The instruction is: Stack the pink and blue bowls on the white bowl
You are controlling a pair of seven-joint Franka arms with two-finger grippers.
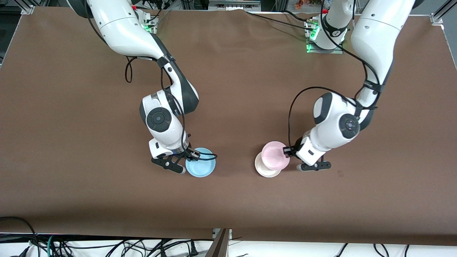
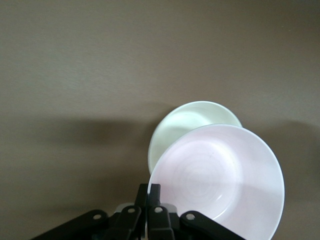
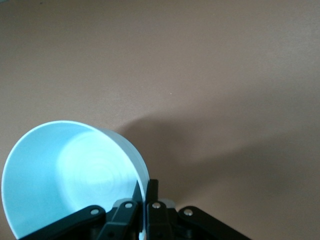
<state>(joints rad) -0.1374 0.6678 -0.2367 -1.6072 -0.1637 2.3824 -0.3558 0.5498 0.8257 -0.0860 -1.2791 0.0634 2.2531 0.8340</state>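
My left gripper is going to release the pink bowl so that it is nested down inside the white bowl (image 1: 268,163) (image 2: 196,149) on the brown table.
The pale pink bowl (image 1: 274,155) is held by its rim in my left gripper (image 1: 287,151), which is shut on it. It hangs partly over the white bowl (image 1: 266,169), which stands on the table with only part of its rim showing. In the left wrist view the pink bowl (image 2: 220,180) covers part of the white bowl (image 2: 187,125), with the left gripper (image 2: 154,192) pinching its rim. My right gripper (image 1: 189,154) is shut on the rim of the sky-blue bowl (image 1: 201,163), low at the table toward the right arm's end. The right wrist view shows the blue bowl (image 3: 70,175) in the right gripper (image 3: 146,192).
The brown table (image 1: 228,89) is bare around the bowls. Loose cables (image 1: 107,246) hang below the table edge nearest the front camera. The arms' base plates (image 1: 323,46) stand along the edge farthest from the front camera.
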